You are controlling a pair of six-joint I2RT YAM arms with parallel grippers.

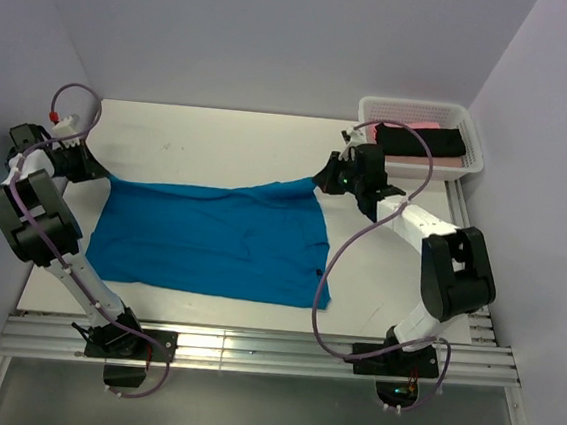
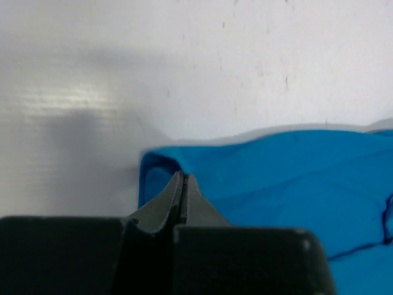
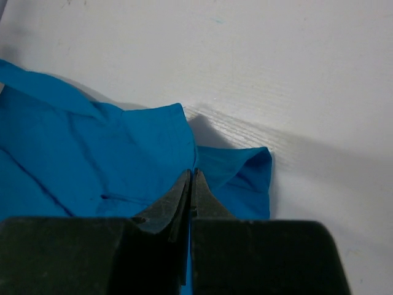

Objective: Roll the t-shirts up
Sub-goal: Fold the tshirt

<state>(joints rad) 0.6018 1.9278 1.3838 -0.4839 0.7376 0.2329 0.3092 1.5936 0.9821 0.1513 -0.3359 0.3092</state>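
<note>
Only the turquoise-blue t-shirt's far corner is between my left gripper's fingers, so next I open them and take the t-shirt's far edge farther in before rolling (image 1: 136, 185).
A turquoise-blue t-shirt (image 1: 205, 240) lies spread across the white table. My left gripper (image 1: 95, 166) is shut on its far left corner; in the left wrist view (image 2: 183, 176) the closed jaws pinch the blue cloth (image 2: 276, 166). My right gripper (image 1: 325, 179) is shut on its far right corner; in the right wrist view (image 3: 191, 175) the jaws pinch the cloth (image 3: 92, 160). The far edge is stretched between the two grippers. A black t-shirt (image 1: 421, 141) and a pink t-shirt (image 1: 431, 159) lie folded in the basket.
A white mesh basket (image 1: 419, 111) stands at the far right corner of the table. Grey walls close in at the left, back and right. A slotted metal rail (image 1: 250, 355) runs along the near edge by the arm bases.
</note>
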